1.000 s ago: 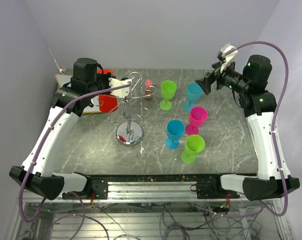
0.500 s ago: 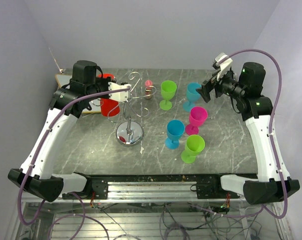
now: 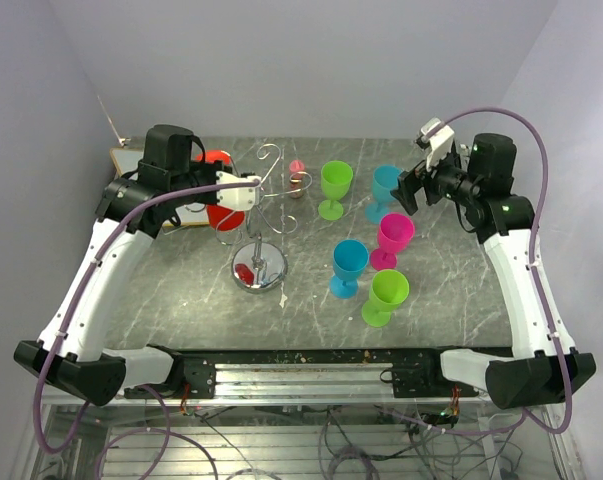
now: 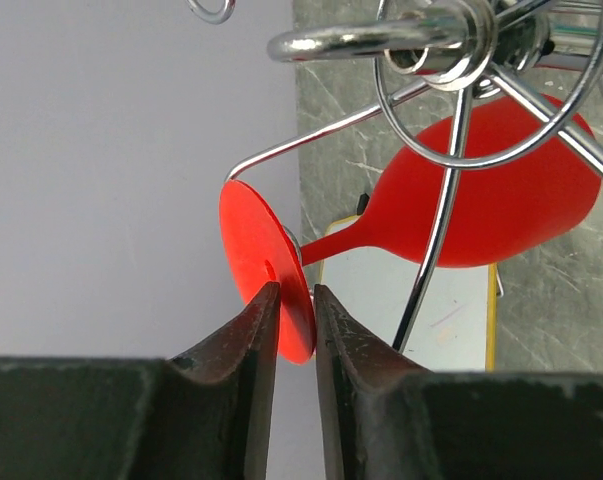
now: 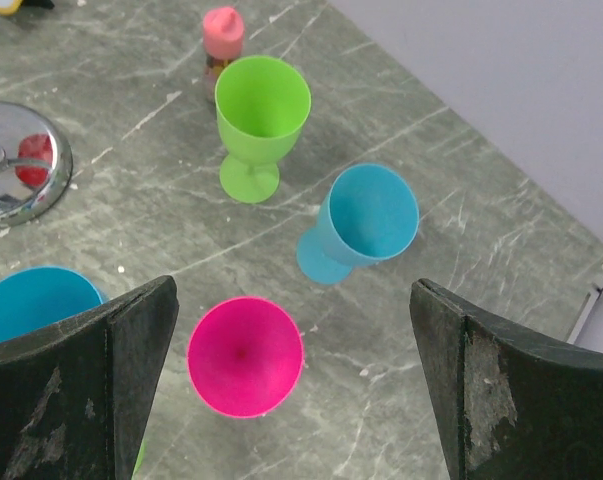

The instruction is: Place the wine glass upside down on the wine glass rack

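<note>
I should move my right gripper to the pink glass next and close it on the pink glass's rim point(image 3: 412, 221) point(image 5: 301, 362), on the side farthest from the wine glass rack.
My left gripper point(image 4: 293, 292) is shut on the flat round foot of a red wine glass point(image 4: 501, 190). In the left wrist view the bowl shows behind the wire loops of the silver wine glass rack point(image 4: 451, 40), and one wire arm ends at the foot. In the top view the left gripper point(image 3: 249, 190) holds the red glass point(image 3: 219, 214) at the left side of the rack point(image 3: 271, 185), above its round chrome base point(image 3: 258, 268). My right gripper point(image 3: 406, 190) is open and empty, in the air over the coloured glasses; in its wrist view the right gripper point(image 5: 293, 290) is over a pink glass point(image 5: 245, 355).
Upright plastic glasses stand right of the rack: green point(image 3: 335, 188), blue point(image 3: 385, 190), pink point(image 3: 392, 238), blue point(image 3: 348, 266), green point(image 3: 386, 296). A small pink-capped bottle point(image 3: 297, 178) stands behind the rack. A white yellow-edged board point(image 3: 131, 160) lies at the back left.
My left gripper has carried the red glass to the right, closer in to the rack. My right arm has shifted a little to the left.
</note>
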You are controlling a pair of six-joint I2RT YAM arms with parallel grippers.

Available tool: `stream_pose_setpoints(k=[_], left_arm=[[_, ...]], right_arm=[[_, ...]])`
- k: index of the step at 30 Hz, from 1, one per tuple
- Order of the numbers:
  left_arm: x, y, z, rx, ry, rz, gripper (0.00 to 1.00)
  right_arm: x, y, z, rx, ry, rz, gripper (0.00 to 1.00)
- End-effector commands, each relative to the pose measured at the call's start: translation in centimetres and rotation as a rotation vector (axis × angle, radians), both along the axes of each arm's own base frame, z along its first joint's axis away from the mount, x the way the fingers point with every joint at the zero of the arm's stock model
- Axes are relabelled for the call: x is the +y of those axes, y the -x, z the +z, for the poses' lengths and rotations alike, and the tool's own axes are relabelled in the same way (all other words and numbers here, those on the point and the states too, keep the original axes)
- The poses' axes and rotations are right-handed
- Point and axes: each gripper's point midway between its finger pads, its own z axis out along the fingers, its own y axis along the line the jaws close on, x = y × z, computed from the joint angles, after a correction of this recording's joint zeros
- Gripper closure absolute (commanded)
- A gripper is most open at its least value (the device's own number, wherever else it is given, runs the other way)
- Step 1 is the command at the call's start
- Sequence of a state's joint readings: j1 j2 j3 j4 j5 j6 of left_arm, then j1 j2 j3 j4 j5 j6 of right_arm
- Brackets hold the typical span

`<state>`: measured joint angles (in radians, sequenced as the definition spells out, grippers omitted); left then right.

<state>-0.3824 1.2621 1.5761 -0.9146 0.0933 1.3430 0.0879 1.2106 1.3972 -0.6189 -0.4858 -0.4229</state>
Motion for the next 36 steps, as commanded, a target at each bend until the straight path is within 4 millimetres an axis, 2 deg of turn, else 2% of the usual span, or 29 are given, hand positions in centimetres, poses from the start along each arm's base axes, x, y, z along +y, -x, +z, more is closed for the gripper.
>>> stream_pose_setpoints(k=[1,8,15,28,36], left_arm=[[-0.5,1.1,0.2,0.014,0.023,-0.033,0.68],[-0.4,1.4,0.4,0.019,0.026,-0.032,0.61],[-0.2,1.8,1.1,0.015,0.048,-0.014,0.44],[0.9,2.2,2.3,-0.014,0.036,0.028,0.36],[1.5,2.8,3.6,-0.037,0.022,0.036,0.32]], right_arm=[[-0.8,0.0,-2.1,0.044,0.034,-0.031,0.00],[-1.8,-0.2,-4.0,0.096,0.065,-0.085,0.00],[-2.8,-0.4,-6.1,0.152,0.098,-0.140,0.00],[-3.0,-0.6,-7.9,0.203,0.106,-0.155,0.00],[-4.1,-1.1,-9.2,0.224,0.126,-0.221,0.00]])
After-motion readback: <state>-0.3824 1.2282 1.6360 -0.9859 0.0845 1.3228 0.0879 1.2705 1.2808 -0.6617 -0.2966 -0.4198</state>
